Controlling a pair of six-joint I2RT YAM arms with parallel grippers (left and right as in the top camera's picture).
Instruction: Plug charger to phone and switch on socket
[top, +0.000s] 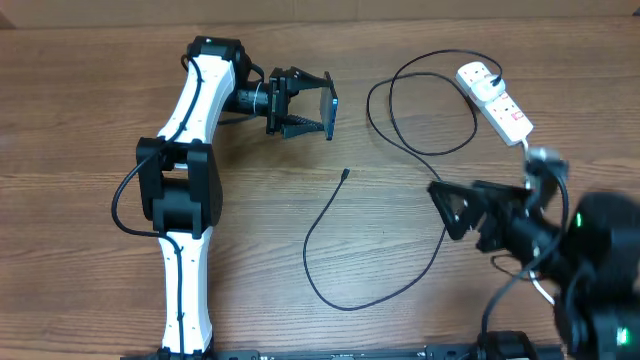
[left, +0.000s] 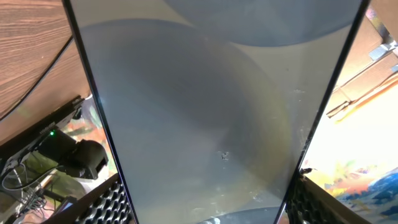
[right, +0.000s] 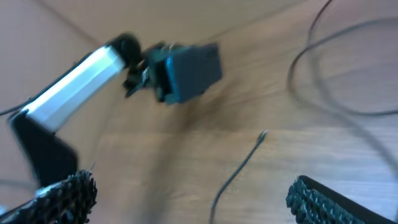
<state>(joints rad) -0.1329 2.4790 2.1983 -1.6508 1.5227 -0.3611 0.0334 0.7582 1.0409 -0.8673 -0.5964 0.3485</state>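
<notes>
Next, my right gripper moves to the phone's top edge (top: 330, 106) (right: 194, 52), between the fingers of my left gripper, and closes there so that it can take the phone over.
My left gripper (top: 310, 105) is shut on the phone (top: 331, 107) and holds it on edge above the table at the back centre. In the left wrist view the phone (left: 205, 112) fills the frame between the two fingers. The charger's black cable (top: 330, 290) lies in a curve on the table, its connector tip (top: 344, 174) in front of the phone and apart from it. Its far end loops to the white socket (top: 495, 100) at the back right. My right gripper (top: 448, 208) is open and empty, right of the tip. The right wrist view shows the tip (right: 263, 134) ahead of the fingers.
The cable makes a large loop (top: 430, 105) left of the socket. The wooden table (top: 90, 120) stretches left of the left arm (top: 190, 160). The right arm's dark base (top: 600, 270) sits at the front right.
</notes>
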